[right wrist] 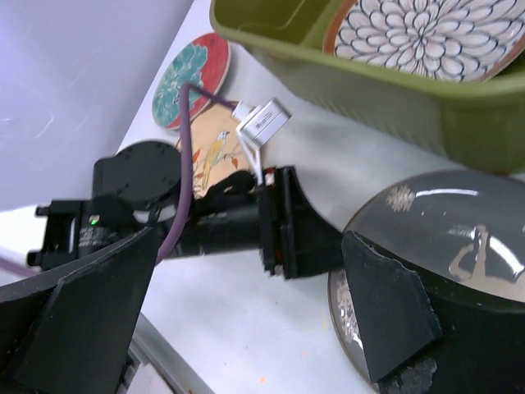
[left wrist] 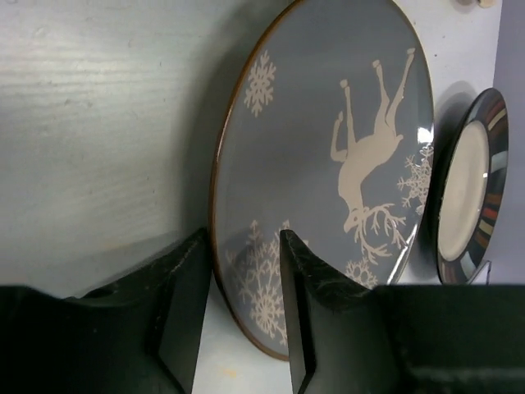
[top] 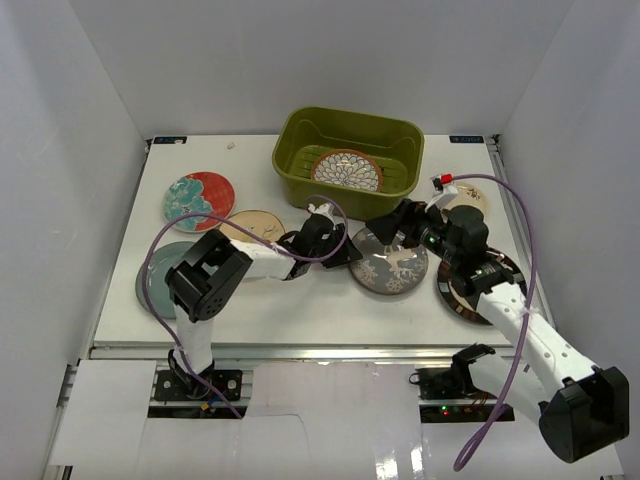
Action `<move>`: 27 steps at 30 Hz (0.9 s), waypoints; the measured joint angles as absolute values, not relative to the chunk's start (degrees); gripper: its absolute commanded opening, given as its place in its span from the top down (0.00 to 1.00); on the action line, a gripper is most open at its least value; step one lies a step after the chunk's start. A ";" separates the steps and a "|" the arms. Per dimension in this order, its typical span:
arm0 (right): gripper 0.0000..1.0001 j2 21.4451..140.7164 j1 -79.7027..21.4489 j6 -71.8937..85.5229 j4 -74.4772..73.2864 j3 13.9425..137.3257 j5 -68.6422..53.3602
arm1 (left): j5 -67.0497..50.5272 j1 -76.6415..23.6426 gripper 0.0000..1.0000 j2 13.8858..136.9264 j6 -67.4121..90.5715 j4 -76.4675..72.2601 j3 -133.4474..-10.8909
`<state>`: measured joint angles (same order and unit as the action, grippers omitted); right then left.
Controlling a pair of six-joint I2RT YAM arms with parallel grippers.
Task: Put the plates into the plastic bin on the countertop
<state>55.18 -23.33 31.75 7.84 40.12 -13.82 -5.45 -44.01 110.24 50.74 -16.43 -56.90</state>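
Observation:
The robot's right gripper should close on the grey deer plate's far rim (top: 426, 269), straight across from the rim between the left gripper's fingers.
The grey deer plate (top: 392, 265) lies flat on the white countertop (top: 290, 300) in front of the olive-green bin (top: 300, 150). The white petal plate (top: 347, 170) lies in the bin. My left gripper (top: 345, 252) is open, its jaws on either side of the deer plate's left rim (left wrist: 238, 271); a gap shows at each finger. My right gripper (top: 392, 232) is open wide and empty just above the deer plate (right wrist: 443, 238), facing the left gripper (right wrist: 279, 222). The dark-rimmed beige plate (top: 462, 298) lies under my right arm.
The red-and-teal floral plate (top: 198, 200), the tan plate (top: 252, 226) and the blue-grey plate (top: 155, 280) lie at the left. The small cream plate (top: 468, 198) lies at the back right. White walls enclose the countertop; the metal rail (top: 300, 350) runs along its front.

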 measured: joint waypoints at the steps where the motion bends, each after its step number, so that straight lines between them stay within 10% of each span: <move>1: 0.00 54.13 -23.35 32.14 7.86 38.70 -14.06 | -5.63 -44.01 0.61 110.85 50.81 -16.80 -57.25; 5: 0.00 49.82 -23.42 33.10 7.51 35.44 -15.03 | -6.52 -43.75 1.00 113.19 53.15 -19.68 -57.93; 27: 0.10 39.11 -23.38 26.98 -7.22 29.08 -18.90 | -8.40 -40.07 1.00 59.27 49.25 -1.32 -35.18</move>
<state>39.11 -23.38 26.98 -7.22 29.08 -18.90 -8.40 -40.07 59.27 49.25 -1.32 -35.18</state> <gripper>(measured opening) 0.899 0.028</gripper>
